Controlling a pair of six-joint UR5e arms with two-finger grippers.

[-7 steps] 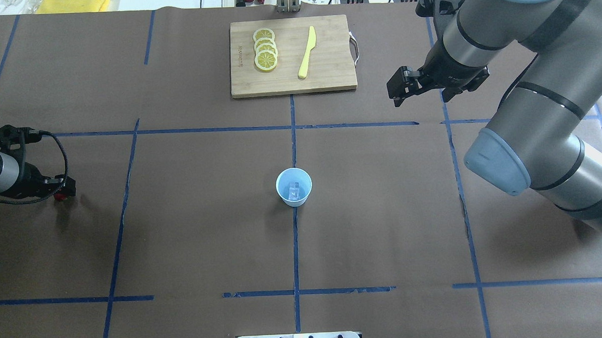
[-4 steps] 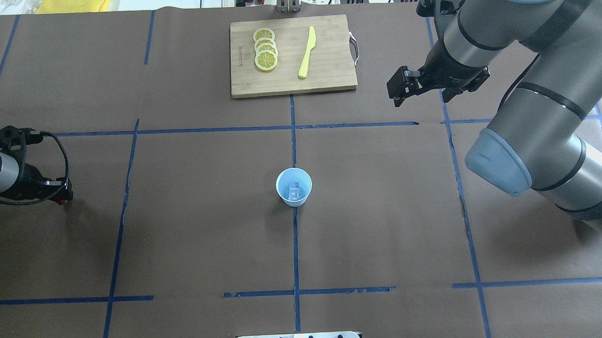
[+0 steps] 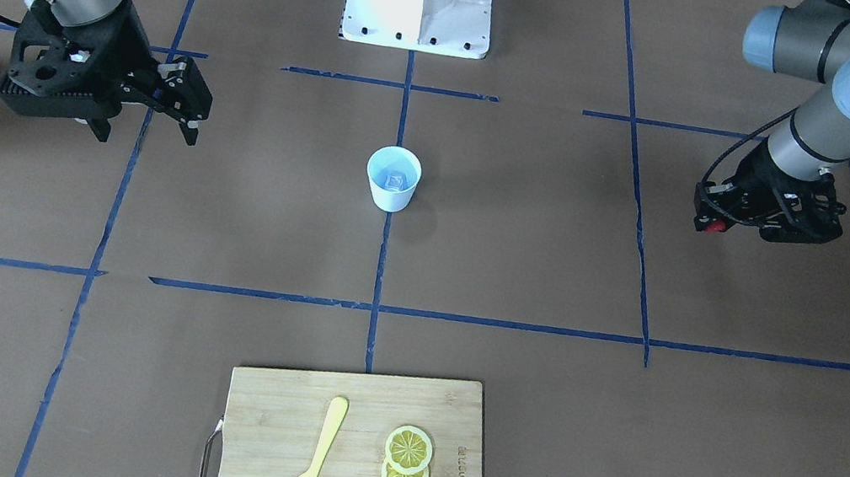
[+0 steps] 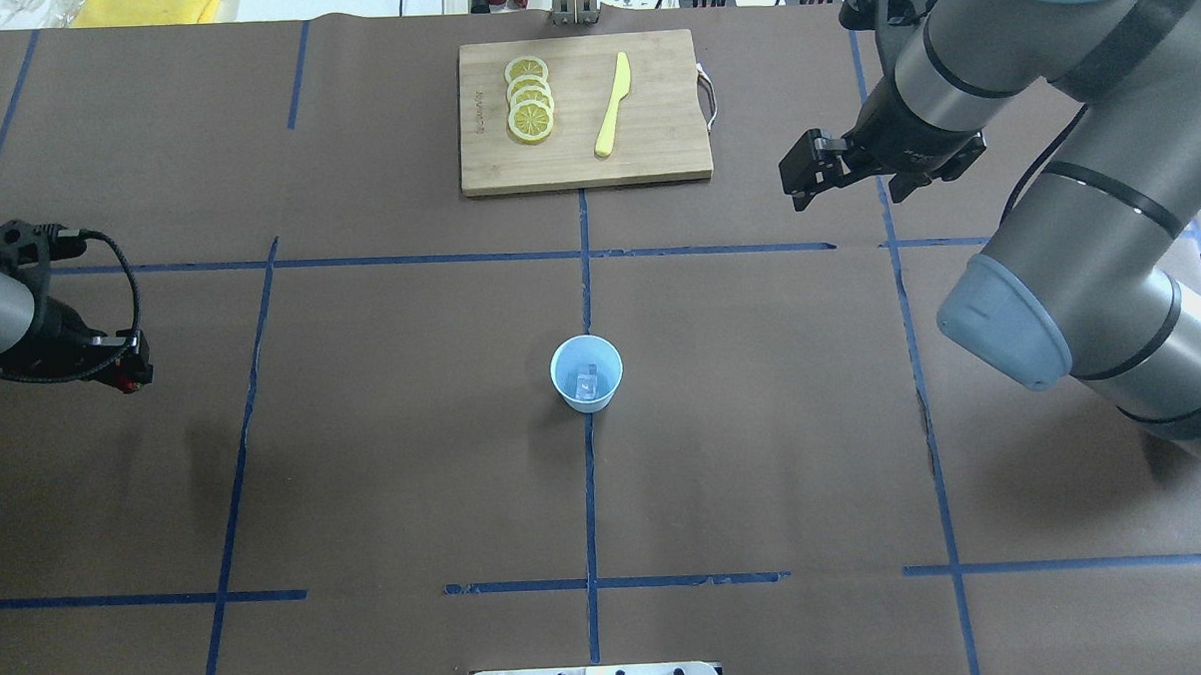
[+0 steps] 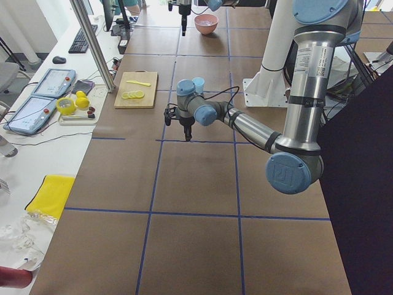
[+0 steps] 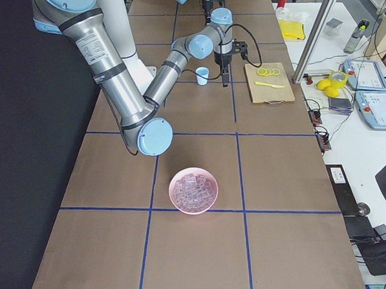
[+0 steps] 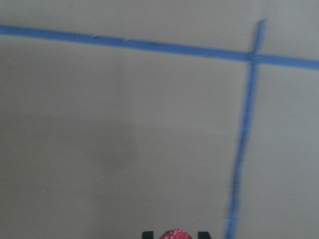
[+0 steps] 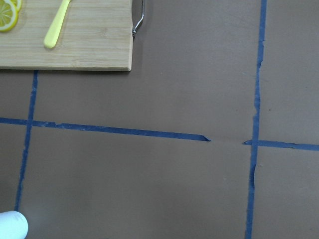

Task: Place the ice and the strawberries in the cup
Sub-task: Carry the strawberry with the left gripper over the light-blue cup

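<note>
My left gripper is to release the red strawberry inside the pale blue cup (image 3: 395,177), with the ice cube.
The pale blue cup (image 4: 587,373) stands upright at the table's middle, also in the front view (image 3: 393,176). An ice cube (image 4: 587,381) lies inside it. My left gripper (image 4: 131,382) hovers far to the cup's left and is shut on a small red strawberry (image 3: 707,225). The strawberry shows between the fingers in the left wrist view (image 7: 175,234). My right gripper (image 4: 800,176) is open and empty, above the table right of the cutting board. A sliver of the cup (image 8: 10,224) shows in the right wrist view.
A pink bowl (image 6: 172,198) of ice cubes (image 6: 194,188) sits on my right side, partly under the right arm. A wooden cutting board (image 4: 663,125) with lemon slices (image 4: 529,98) and a yellow knife (image 4: 613,102) lies at the far middle.
My left gripper has risen slightly with the strawberry still held. My right gripper has drifted only a touch right. The cup has not moved.
</note>
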